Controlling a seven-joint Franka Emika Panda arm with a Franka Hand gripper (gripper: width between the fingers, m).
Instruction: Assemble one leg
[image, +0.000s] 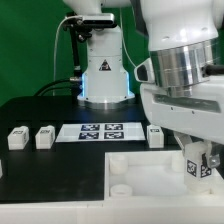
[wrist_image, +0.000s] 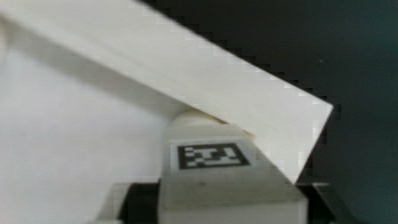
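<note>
My gripper needs to open, turn square with the panel at my wrist and close on the tagged leg (image: 204, 170), since I am holding the leg at an angle to the panel's corner edge.
My gripper (image: 199, 170) is shut on a leg (image: 197, 168), a small white block with a black-and-white tag, and holds it upright over the near right corner of the large white square panel (image: 135, 175). In the wrist view the held leg (wrist_image: 214, 160) sits between the dark fingers (wrist_image: 139, 200), its tip against the panel's corner edge (wrist_image: 178, 60). Three more legs lie on the black table: two at the exterior view's left (image: 17, 138) (image: 44, 137) and one near the gripper (image: 155, 134).
The marker board (image: 100, 131) lies flat on the table behind the panel. The arm's white base (image: 104, 75) stands behind it. The panel's round corner sockets (image: 117, 160) show near its left edge.
</note>
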